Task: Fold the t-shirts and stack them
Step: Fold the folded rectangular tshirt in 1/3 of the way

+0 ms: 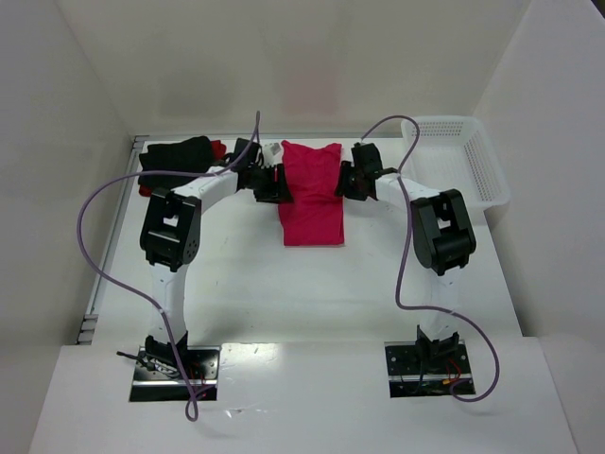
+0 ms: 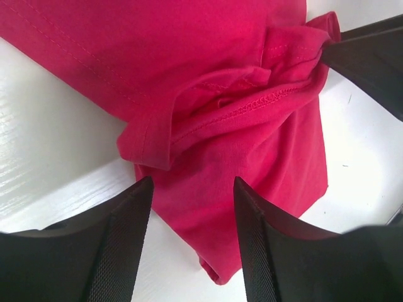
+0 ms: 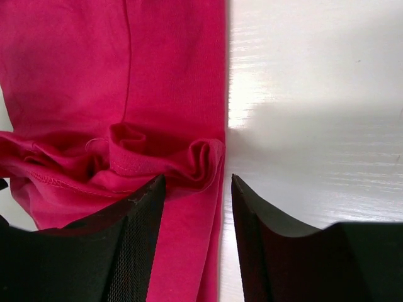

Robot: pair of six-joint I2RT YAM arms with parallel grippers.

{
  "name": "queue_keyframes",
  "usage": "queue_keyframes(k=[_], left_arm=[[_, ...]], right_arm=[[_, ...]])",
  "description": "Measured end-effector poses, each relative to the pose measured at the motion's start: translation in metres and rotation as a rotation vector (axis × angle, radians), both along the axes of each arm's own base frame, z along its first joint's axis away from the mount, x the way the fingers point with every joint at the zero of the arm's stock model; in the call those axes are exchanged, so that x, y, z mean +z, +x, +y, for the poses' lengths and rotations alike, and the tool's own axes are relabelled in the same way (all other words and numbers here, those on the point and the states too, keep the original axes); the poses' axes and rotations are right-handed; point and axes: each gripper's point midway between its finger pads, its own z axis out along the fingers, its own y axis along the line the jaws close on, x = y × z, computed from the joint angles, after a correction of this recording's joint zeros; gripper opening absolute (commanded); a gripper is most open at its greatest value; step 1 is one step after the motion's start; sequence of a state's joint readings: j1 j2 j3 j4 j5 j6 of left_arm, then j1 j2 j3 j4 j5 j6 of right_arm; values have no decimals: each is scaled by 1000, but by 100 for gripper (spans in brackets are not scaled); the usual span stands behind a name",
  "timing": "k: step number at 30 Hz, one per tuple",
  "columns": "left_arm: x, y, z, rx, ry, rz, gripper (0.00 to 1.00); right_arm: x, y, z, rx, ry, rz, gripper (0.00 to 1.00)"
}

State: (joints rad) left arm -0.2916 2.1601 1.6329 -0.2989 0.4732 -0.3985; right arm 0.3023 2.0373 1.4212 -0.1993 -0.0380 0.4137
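A bunched fold crosses the crimson-pink t-shirt beyond my left gripper's open fingers, so they should pinch the fold's end (image 2: 146, 143) and pull it away from me.
The crimson-pink t-shirt (image 1: 312, 194) lies at the table's middle back, folded into a narrow lengthwise strip with a bunched ridge across it. My left gripper (image 1: 275, 185) is at its left edge and my right gripper (image 1: 346, 181) at its right edge, facing each other. In the left wrist view the gripper (image 2: 192, 189) is open, its jaws straddling the shirt's (image 2: 208, 94) edge just below the bunched fold. In the right wrist view the gripper (image 3: 196, 182) is open over the shirt's (image 3: 126, 75) right edge at the ridge. A black t-shirt (image 1: 175, 161) lies bunched at the back left, with a bit of darker red cloth (image 1: 219, 148) beside it.
A white perforated basket (image 1: 468, 161) stands at the back right corner. White walls close in the table on three sides. Purple cables loop above both arms. My right finger (image 2: 371, 56) shows at the left wrist view's upper right.
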Motion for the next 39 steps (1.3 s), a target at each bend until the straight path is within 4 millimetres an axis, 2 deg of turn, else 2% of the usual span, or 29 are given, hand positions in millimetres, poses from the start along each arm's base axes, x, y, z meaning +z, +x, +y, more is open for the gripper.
queue_keyframes(k=[1, 3, 7, 14, 19, 22, 25, 30, 36, 39], left_arm=[[0, 1, 1, 2, 0, -2, 62], [1, 4, 3, 10, -1, -6, 62], [4, 12, 6, 22, -4, -22, 64], [1, 28, 15, 64, -10, -21, 65], [-8, 32, 17, 77, -2, -9, 56], [-7, 36, 16, 84, -4, -13, 45], [-3, 41, 17, 104, -2, -23, 30], [-3, 47, 22, 136, 24, -39, 16], [5, 56, 22, 148, 30, -65, 16], [16, 66, 20, 150, 22, -97, 22]], right_arm=[[0, 0, 0, -1, 0, 1, 48], [1, 1, 0, -3, 3, -1, 46], [2, 11, 4, -8, 11, -12, 36], [-5, 17, 7, -9, 15, -5, 31], [-9, 24, 9, -8, 16, -6, 21], [-8, 25, 9, -9, 16, -8, 12], [-1, 30, 10, -11, 19, -23, 11], [9, 38, 10, -20, 15, -53, 11], [25, 52, 12, -25, 14, -90, 11], [33, 63, 14, -26, 16, -116, 13]])
